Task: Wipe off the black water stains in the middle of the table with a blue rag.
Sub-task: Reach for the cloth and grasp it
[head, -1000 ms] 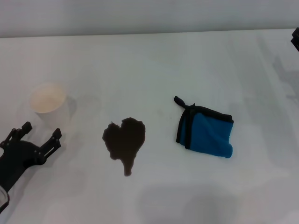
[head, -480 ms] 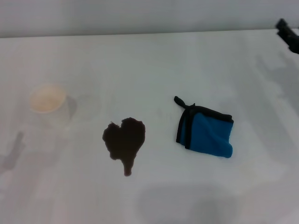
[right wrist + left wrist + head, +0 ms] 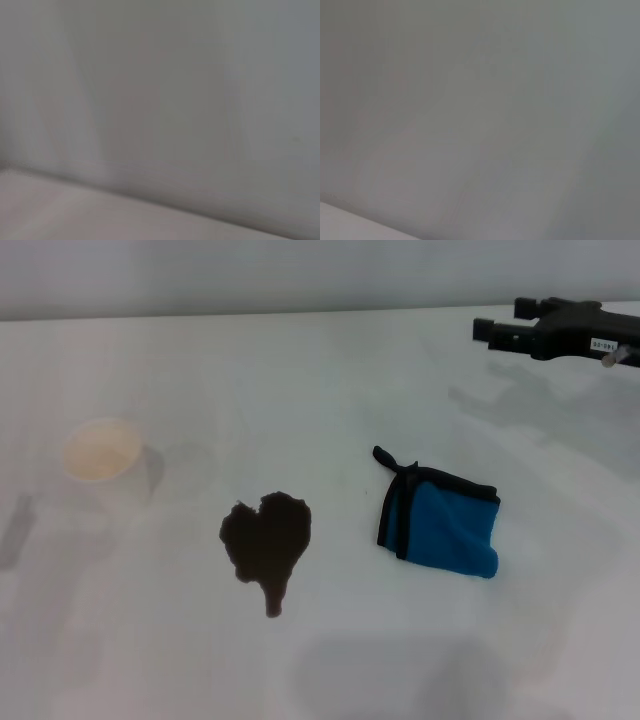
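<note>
My right gripper goes to the blue rag next, to grip the rag's end (image 3: pixel 470 524) opposite its black loop tab.
The black water stain (image 3: pixel 267 544), a dark heart-shaped blotch with a drip tail, lies in the middle of the white table (image 3: pixel 330 380). The blue rag (image 3: pixel 441 523), folded, with black edging and a loop tab, lies flat to the right of the stain and does not touch it. My right gripper (image 3: pixel 497 318) hovers at the far right, well behind the rag, with its fingers apart, empty and pointing left. My left gripper is out of view. Both wrist views show only plain grey surface.
A pale paper cup (image 3: pixel 101 453) stands at the left, behind and left of the stain. The table's far edge meets a grey wall (image 3: pixel 300 275) at the back.
My left gripper has withdrawn from the lower left and is out of sight. My right gripper has come in from the right edge, moving left. Stain, rag and cup have not moved.
</note>
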Tool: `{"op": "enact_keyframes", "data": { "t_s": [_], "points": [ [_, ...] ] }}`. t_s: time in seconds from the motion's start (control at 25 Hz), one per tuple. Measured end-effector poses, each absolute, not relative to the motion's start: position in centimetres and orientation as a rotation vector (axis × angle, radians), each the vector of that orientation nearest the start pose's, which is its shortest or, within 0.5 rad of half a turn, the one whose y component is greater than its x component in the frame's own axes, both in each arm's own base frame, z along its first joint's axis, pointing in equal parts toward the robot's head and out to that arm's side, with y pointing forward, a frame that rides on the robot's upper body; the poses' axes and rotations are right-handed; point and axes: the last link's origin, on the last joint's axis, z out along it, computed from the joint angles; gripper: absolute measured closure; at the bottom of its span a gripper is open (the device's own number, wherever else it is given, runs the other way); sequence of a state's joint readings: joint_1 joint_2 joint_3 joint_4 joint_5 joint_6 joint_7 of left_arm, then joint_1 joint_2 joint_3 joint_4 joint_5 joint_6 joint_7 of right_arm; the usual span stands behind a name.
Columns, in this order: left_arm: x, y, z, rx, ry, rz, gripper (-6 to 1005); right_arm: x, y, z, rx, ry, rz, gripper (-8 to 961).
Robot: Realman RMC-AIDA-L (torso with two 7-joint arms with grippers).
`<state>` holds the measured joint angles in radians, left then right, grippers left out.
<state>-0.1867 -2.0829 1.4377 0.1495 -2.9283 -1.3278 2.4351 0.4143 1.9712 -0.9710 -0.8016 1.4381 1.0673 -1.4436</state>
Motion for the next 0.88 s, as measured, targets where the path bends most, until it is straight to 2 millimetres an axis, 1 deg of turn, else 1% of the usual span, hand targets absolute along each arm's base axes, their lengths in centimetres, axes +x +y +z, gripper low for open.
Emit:
{"op": "enact_keyframes", "data": {
  "t_s": [0.12, 0.24, 0.32, 0.36, 0.44, 0.52, 0.6, 0.68, 0.76, 0.88],
  "points": [
    [-37.3, 25.8, 0.0, -1.545, -0.898, -0.956, 108, 27.6, 38.2, 7.9, -2.294, 0.900, 0.366, 100],
    [-37.5, 26.7, -0.3, -1.528, -0.930, -0.936, 108, 25.0, 37.9, 8.7, -2.324, 0.899, 0.169, 101],
    [-37.4, 27.2, -0.5, -1.529, -0.945, -0.927, 107, 23.2, 37.4, 8.6, -2.360, 0.870, 0.067, 102],
    [-37.4, 27.3, -0.6, -1.530, -0.948, -0.924, 107, 22.2, 37.0, 8.3, -2.389, 0.855, 0.031, 103],
    [-37.4, 27.5, -0.6, -1.532, -0.952, -0.921, 107, 20.2, 36.4, 7.7, -2.427, 0.833, 0.003, 104],
    [-37.3, 27.6, -0.6, -1.533, -0.951, -0.921, 107, 18.7, 35.9, 7.3, -2.443, 0.828, -0.017, 106],
    [-37.3, 27.6, -0.6, -1.532, -0.949, -0.920, 108, 17.8, 35.5, 6.6, -2.448, 0.846, -0.046, 107],
    [-37.5, 27.6, -0.5, -1.522, -0.954, -0.915, 108, 17.3, 35.3, 5.8, -2.446, 0.869, -0.092, 108],
    [-37.7, 27.8, -0.5, -1.510, -0.962, -0.906, 108, 17.4, 35.2, 4.6, -2.438, 0.895, -0.167, 109],
    [-37.7, 28.2, -0.6, -1.509, -0.973, -0.894, 107, 18.1, 35.0, 2.0, -2.436, 0.944, -0.320, 109]
  ]
}}
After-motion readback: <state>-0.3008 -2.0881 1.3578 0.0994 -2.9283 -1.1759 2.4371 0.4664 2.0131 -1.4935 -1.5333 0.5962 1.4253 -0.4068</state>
